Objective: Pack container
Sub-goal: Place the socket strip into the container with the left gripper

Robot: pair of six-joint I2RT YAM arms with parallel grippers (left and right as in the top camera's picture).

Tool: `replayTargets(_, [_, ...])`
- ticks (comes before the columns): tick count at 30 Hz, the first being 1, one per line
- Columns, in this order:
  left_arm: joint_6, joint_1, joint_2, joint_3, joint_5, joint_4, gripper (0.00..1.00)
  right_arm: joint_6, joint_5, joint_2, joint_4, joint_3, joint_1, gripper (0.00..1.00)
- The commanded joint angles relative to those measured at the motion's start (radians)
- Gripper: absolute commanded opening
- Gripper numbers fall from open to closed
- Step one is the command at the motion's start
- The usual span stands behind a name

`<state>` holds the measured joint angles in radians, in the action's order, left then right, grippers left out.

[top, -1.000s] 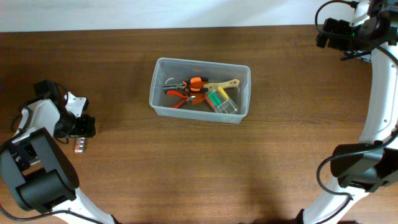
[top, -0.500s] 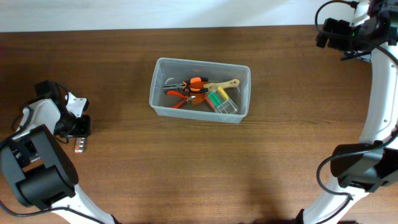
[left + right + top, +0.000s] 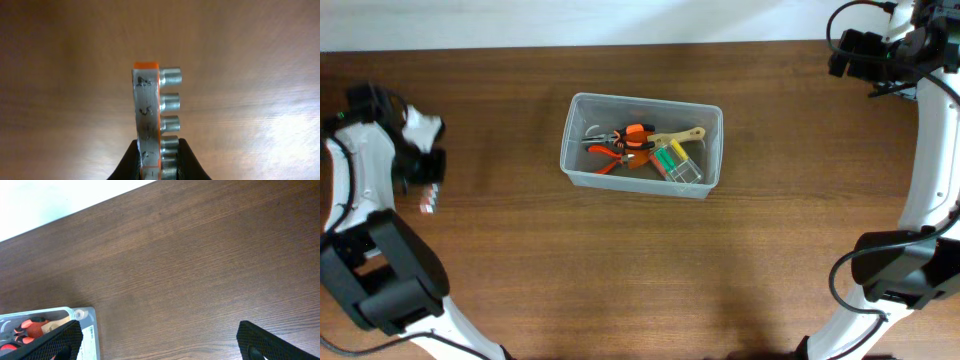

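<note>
Next, my left gripper lets go of the grey socket rail between the orange pliers and the container's near side [image 3: 629, 174].
The container [image 3: 569, 150], a clear plastic tub, stands mid-table holding orange pliers [image 3: 620, 146], a wooden-handled brush [image 3: 684, 134] and a yellow-green tool [image 3: 669, 158]. My left gripper [image 3: 426, 178] is far to its left, shut on a grey socket rail [image 3: 146, 105] with an orange end and a row of metal sockets [image 3: 170, 102]. In the left wrist view the gripper [image 3: 159, 151] pinches the rail's near end above the wood. The rail [image 3: 430, 200] hangs below the wrist in the overhead view. My right gripper [image 3: 849, 54] is at the far right corner, open and empty [image 3: 160, 347].
The container's corner [image 3: 84, 329] shows at the lower left of the right wrist view. A white wall strip [image 3: 570, 20] borders the table's far edge. Brown wood [image 3: 620, 270] lies all around the tub.
My left gripper has closed on the socket rail and carried it up and away from the table's near-left area. The right arm has not moved.
</note>
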<state>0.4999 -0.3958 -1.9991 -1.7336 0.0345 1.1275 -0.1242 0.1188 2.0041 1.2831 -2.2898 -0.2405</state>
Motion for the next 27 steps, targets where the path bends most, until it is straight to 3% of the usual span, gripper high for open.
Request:
replayTargets(1, [0.111, 0.088, 0.108, -0.163, 0.154, 0.048, 0.02, -0.001, 0.005, -0.002, 0.001, 0.002, 0.004, 0.99])
replayTargets(3, [0.209, 0.189, 0.137, -0.204, 0.241, 0.042, 0.02, -0.001, 0.005, -0.002, 0.000, 0.002, 0.004, 0.98])
replayTargets(14, [0.771, 0.678, 0.042, -0.199, 0.217, 0.033, 0.02, -0.001, 0.005, -0.002, 0.000, 0.002, 0.004, 0.99])
replayTargets(25, [0.811, 0.834, -0.241, -0.199, 0.158, -0.009, 0.02, -0.001, 0.005, -0.002, 0.001, 0.002, 0.004, 0.98])
replayTargets(27, [0.810, 0.845, -0.277, -0.199, 0.119, -0.021, 0.09, -0.001, 0.005, -0.002, 0.000, 0.002, 0.004, 0.98])
